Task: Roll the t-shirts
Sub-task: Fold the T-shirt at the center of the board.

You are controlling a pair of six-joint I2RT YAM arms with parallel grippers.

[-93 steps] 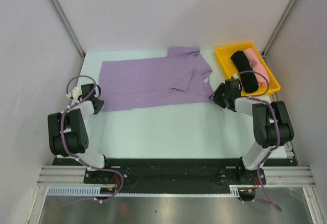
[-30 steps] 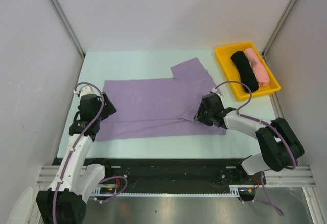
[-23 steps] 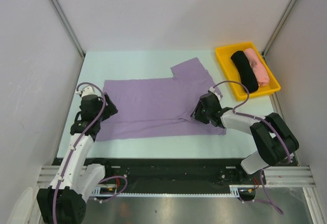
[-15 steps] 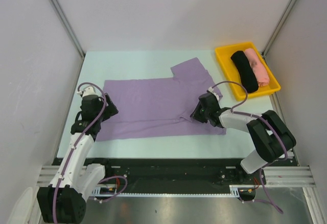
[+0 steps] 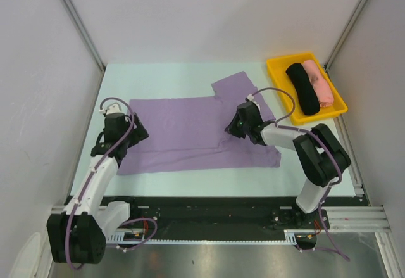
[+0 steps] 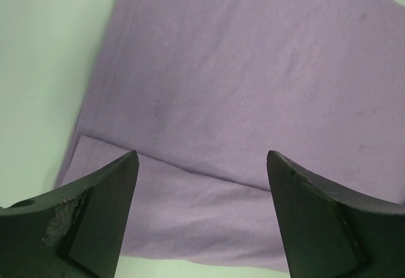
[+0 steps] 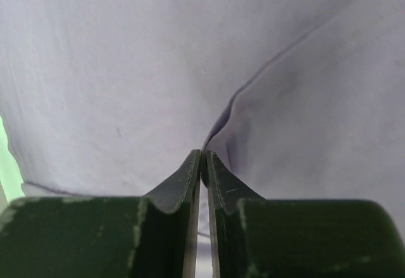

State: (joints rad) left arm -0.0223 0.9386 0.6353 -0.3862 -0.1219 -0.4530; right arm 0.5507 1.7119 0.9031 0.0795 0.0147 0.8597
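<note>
The corner of the t-shirt's folded edge at the hem is outside my left gripper's open fingers, so I need to move my left gripper there and pinch the corner (image 6: pixel 83 139) before rolling.
A lavender t-shirt (image 5: pixel 183 132) lies flat across the table's middle, one sleeve (image 5: pixel 237 88) pointing to the far side and its near part folded over. In the right wrist view, my right gripper (image 7: pixel 204 155) is shut on a raised fold edge of this shirt (image 7: pixel 114 69); from above, the gripper (image 5: pixel 233 128) sits right of the shirt's centre. Over the shirt's left hem my left gripper (image 5: pixel 135 133) stands wide open. Only lavender cloth (image 6: pixel 240 69) lies below its fingers (image 6: pixel 101 195), nothing between them. A black rolled t-shirt (image 5: pixel 302 88) and a pink one (image 5: pixel 318 83) lie together.
The two rolled shirts lie in a yellow tray (image 5: pixel 276 75) at the table's far right corner. Grey walls close in on the left, back and right. The pale green table (image 5: pixel 171 75) shows around the shirt.
My right gripper has slid up and left over the shirt and closed on the fold edge. The left gripper has risen higher above the left hem and opened wide.
</note>
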